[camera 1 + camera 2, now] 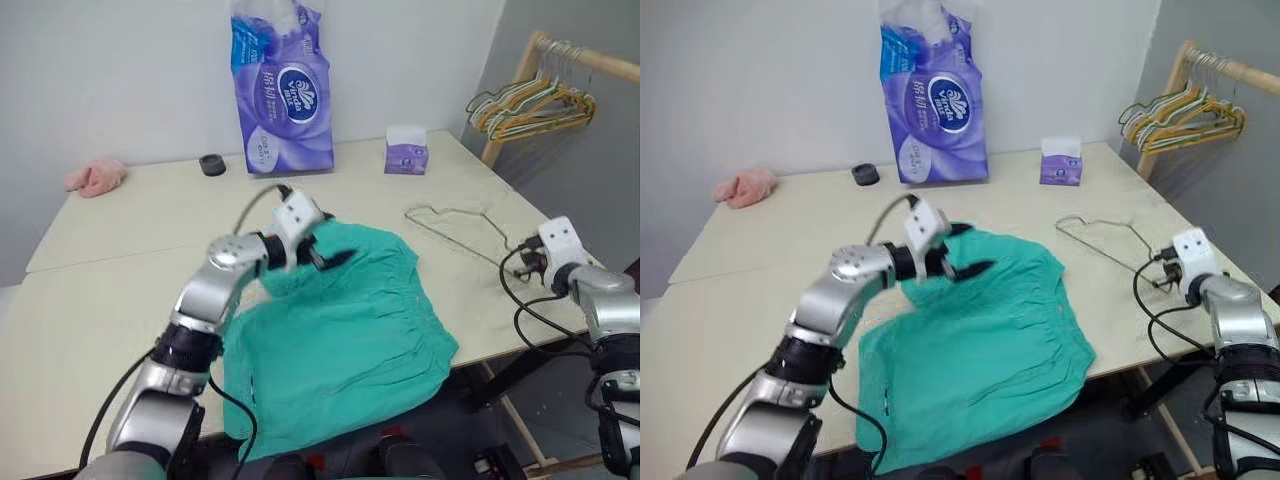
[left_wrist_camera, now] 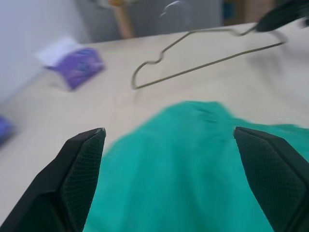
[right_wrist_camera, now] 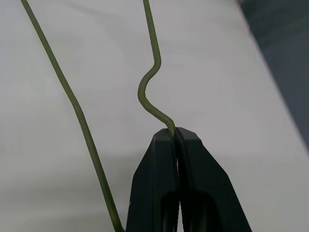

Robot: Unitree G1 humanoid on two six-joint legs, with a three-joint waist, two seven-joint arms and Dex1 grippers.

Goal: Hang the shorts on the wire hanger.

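Note:
Next, my right gripper releases the wire hanger over the far edge of the teal shorts (image 1: 341,226), so my left gripper is left holding it.
The teal shorts (image 1: 345,335) lie spread on the table, their near part hanging over the front edge. My left gripper (image 1: 328,246) hovers over their far edge, open, with nothing between its fingers (image 2: 82,174). The thin olive wire hanger (image 1: 455,222) is held above the table to the right of the shorts. My right gripper (image 3: 175,131) is shut on a bent stretch of that wire hanger (image 3: 150,77) near the table's right edge. From the left wrist view, the hanger (image 2: 193,72) lies beyond the shorts (image 2: 193,169).
A purple pack of paper rolls (image 1: 280,90) stands at the back wall, with a small purple tissue box (image 1: 407,152) to its right. A black round object (image 1: 212,165) and a pink cloth (image 1: 95,177) lie at the back left. A wooden rack with bunched hangers (image 1: 535,105) stands past the table's right corner.

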